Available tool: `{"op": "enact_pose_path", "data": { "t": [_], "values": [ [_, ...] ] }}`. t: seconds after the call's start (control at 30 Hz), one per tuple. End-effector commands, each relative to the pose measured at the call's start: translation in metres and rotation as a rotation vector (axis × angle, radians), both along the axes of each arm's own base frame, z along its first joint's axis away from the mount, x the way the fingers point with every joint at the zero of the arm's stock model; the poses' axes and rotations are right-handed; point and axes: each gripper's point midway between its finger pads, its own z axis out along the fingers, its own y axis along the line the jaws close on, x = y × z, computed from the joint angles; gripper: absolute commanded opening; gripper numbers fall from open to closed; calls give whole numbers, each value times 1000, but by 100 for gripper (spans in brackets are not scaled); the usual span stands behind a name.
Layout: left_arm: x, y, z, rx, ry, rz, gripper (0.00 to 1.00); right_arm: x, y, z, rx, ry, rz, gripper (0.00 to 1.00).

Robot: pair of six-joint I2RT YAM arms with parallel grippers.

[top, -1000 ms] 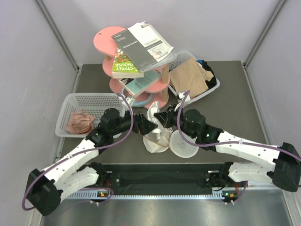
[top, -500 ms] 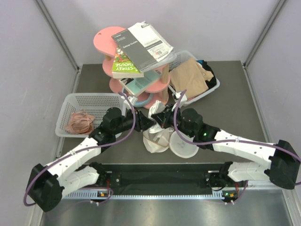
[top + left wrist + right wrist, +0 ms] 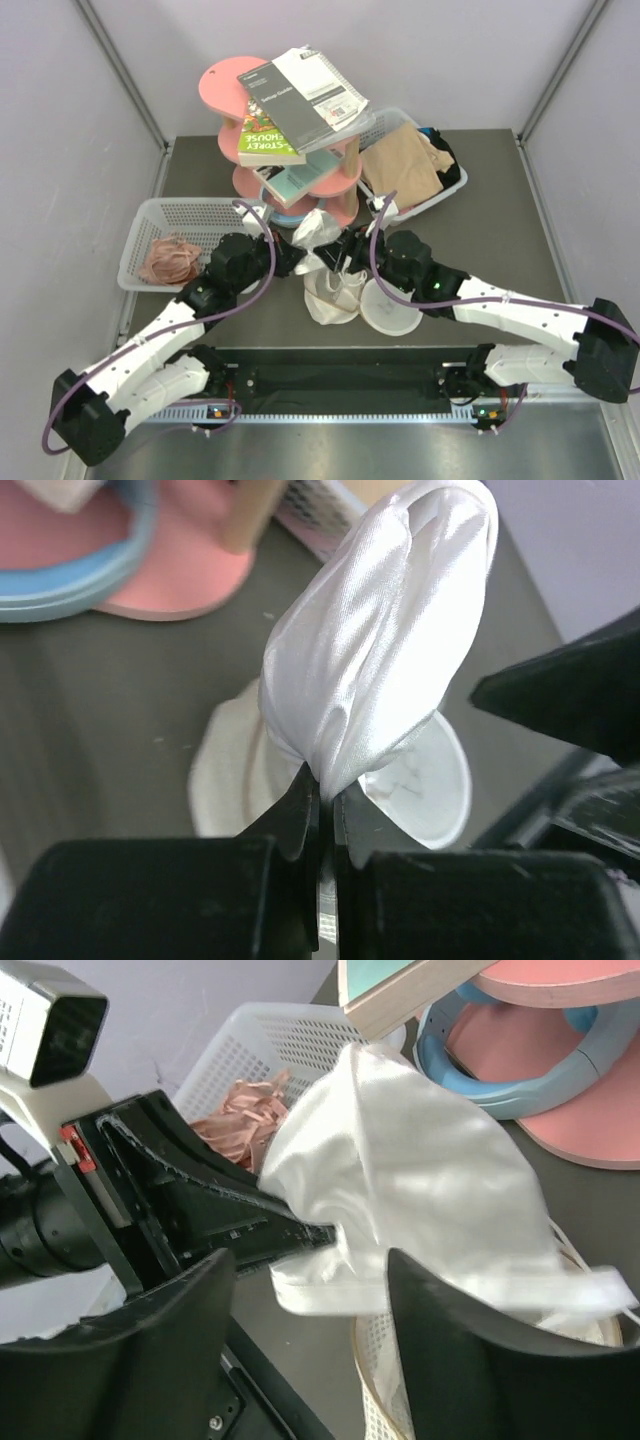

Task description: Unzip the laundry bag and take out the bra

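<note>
The bra, now held up above the table, will be released by my left gripper in the white plastic basket (image 3: 231,246), between the pinkish-brown bundle and the pink stand.
The bra (image 3: 316,228) is a glossy off-white bunch held up above the table. My left gripper (image 3: 298,262) is shut on its lower fold; in the left wrist view the jaws (image 3: 325,792) pinch the bra (image 3: 380,630) tight. The laundry bag (image 3: 392,308) lies open on the table below, its round mesh halves (image 3: 425,785) spread apart. My right gripper (image 3: 340,258) is just right of the bra, open. In the right wrist view its fingers (image 3: 470,1340) stand wide apart with the bra (image 3: 420,1170) hanging loose ahead of them, over the laundry bag's mesh rim (image 3: 400,1415).
A white plastic basket (image 3: 150,215) with a pinkish-brown bundle (image 3: 168,258) stands at the left. A pink tiered stand (image 3: 230,85) carrying books (image 3: 300,90) is close behind the bra. At the back right a second basket (image 3: 455,185) holds tan cloth (image 3: 400,165).
My left gripper has shut on the bra and drawn it slightly to the left. My right gripper has opened and let the bra go.
</note>
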Motion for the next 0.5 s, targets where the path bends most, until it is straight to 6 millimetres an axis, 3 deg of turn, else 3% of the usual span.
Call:
{"op": "enact_pose_path", "data": {
  "t": [0.0, 0.13, 0.3, 0.47],
  "values": [
    [18, 46, 38, 69, -117, 235, 0, -1, -6, 45, 65, -73, -24, 69],
    [21, 80, 68, 110, -190, 374, 0, 1, -23, 45, 37, -79, -77, 80],
    [22, 118, 107, 152, -270, 527, 0, 5, -43, 43, 12, -92, -142, 83],
    [22, 157, 120, 261, -307, 696, 0, 5, -55, 43, 11, -95, -171, 84]
  ]
}}
